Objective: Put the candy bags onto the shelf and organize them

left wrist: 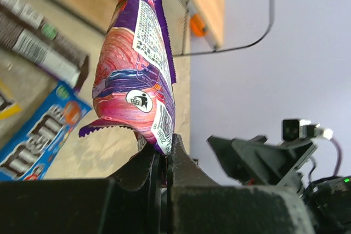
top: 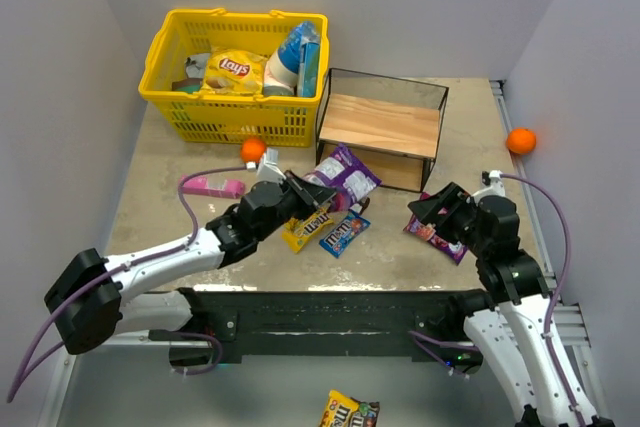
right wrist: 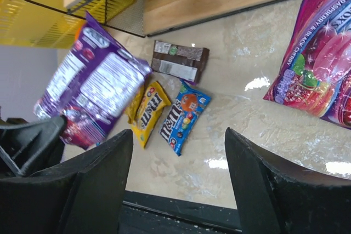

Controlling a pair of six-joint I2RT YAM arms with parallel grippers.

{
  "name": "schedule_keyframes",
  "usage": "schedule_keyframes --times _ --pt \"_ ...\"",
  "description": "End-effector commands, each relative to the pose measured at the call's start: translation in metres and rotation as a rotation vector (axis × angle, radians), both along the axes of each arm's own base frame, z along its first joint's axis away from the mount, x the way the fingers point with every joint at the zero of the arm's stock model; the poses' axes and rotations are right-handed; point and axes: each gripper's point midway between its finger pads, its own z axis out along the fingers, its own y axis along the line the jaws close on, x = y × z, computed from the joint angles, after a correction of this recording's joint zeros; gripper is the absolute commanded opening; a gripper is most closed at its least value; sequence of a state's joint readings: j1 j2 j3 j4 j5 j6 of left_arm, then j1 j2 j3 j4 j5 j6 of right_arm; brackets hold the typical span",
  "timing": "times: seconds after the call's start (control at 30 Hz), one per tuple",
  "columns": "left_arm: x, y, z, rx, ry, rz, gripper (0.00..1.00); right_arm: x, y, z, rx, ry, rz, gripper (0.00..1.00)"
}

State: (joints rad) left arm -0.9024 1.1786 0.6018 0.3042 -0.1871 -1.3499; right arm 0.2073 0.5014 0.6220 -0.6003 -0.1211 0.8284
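Observation:
Next, my left gripper releases the purple candy bag, now held roughly flat above the table, on the upper board of the shelf, at the yellow basket's end [top: 362, 118].
My left gripper [top: 300, 190] is shut on the bottom edge of a glossy purple candy bag [top: 343, 173], which it holds roughly flat above the table in front of the shelf [top: 384, 125]; the bag shows in the upper middle of the left wrist view [left wrist: 137, 69], pinched between the fingers [left wrist: 181, 160]. Below it lie a yellow packet [top: 305, 230], a blue packet [top: 343, 233] and a brown packet [right wrist: 180, 62]. A second purple bag [top: 437, 232] lies flat under my right gripper [top: 436, 207], which is open and empty; that bag also shows in the right wrist view [right wrist: 318, 69].
A yellow basket [top: 232, 77] with a Lays chip bag and other packs stands at the back left. A pink flat pack [top: 213, 186] lies on the left. Orange balls [top: 252, 149] sit by the basket and at the right [top: 520, 140]. One packet [top: 349, 411] lies below the table.

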Motion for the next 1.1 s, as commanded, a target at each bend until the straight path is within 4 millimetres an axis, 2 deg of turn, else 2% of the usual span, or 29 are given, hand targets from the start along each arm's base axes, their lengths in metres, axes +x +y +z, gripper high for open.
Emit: schedule_keyframes --times 0.0,0.1,0.17,0.2,0.27,0.33,0.37,0.4,0.43,0.47,0.5,0.53,0.57,0.63,0.67,0.7,0.87,1.07 --pt "0.026 -0.008 0.091 -0.087 -0.228 0.018 0.00 -0.001 -0.003 0.025 -0.008 -0.069 -0.004 0.72" --pt "0.033 -0.015 0.112 -0.090 -0.273 0.014 0.00 -0.002 -0.003 0.024 -0.010 -0.067 -0.004 0.73" --pt "0.042 -0.015 0.114 -0.086 -0.277 0.026 0.00 -0.001 -0.004 0.021 -0.012 -0.061 -0.005 0.73" --pt "0.046 -0.015 0.124 -0.106 -0.299 0.034 0.00 -0.001 -0.003 0.020 -0.011 -0.059 -0.004 0.73" --pt "0.061 -0.014 0.121 -0.101 -0.294 0.058 0.00 -0.001 -0.003 0.017 -0.012 -0.055 -0.002 0.73" --pt "0.078 -0.011 0.130 -0.134 -0.304 0.082 0.00 0.000 -0.003 0.016 -0.012 -0.051 -0.003 0.73" --pt "0.085 -0.015 0.122 -0.134 -0.288 0.077 0.00 0.000 -0.003 0.014 -0.014 -0.049 -0.003 0.73" --pt "0.091 -0.015 0.133 -0.173 -0.308 0.085 0.00 0.000 -0.003 0.013 -0.016 -0.046 -0.005 0.73" --pt "0.098 -0.015 0.132 -0.182 -0.309 0.095 0.00 0.000 -0.004 0.012 -0.018 -0.045 -0.005 0.73" --pt "0.107 -0.019 0.122 -0.177 -0.288 0.100 0.00 0.001 -0.004 0.011 -0.019 -0.044 -0.005 0.73" --pt "0.112 -0.023 0.131 -0.210 -0.301 0.103 0.00 0.001 -0.003 0.009 -0.020 -0.039 -0.003 0.73" --pt "0.119 -0.024 0.132 -0.222 -0.299 0.110 0.00 0.001 -0.003 0.008 -0.017 -0.038 -0.006 0.73" --pt "0.127 -0.031 0.124 -0.225 -0.286 0.111 0.00 0.002 -0.003 0.007 -0.019 -0.036 -0.005 0.73" --pt "0.137 -0.035 0.125 -0.280 -0.273 0.123 0.00 0.002 -0.003 0.005 -0.017 -0.032 -0.005 0.73" --pt "0.145 -0.040 0.115 -0.286 -0.252 0.129 0.00 0.002 -0.003 0.004 -0.019 -0.029 -0.006 0.73" --pt "0.148 -0.042 0.118 -0.330 -0.243 0.138 0.00 0.002 -0.003 0.004 -0.018 -0.026 -0.007 0.73" --pt "0.170 -0.042 0.096 -0.405 -0.168 0.230 0.00 0.002 -0.004 0.005 -0.019 -0.029 -0.009 0.73" --pt "0.181 -0.039 0.077 -0.436 -0.102 0.306 0.00 0.002 -0.006 -0.001 -0.029 -0.014 -0.018 0.73"
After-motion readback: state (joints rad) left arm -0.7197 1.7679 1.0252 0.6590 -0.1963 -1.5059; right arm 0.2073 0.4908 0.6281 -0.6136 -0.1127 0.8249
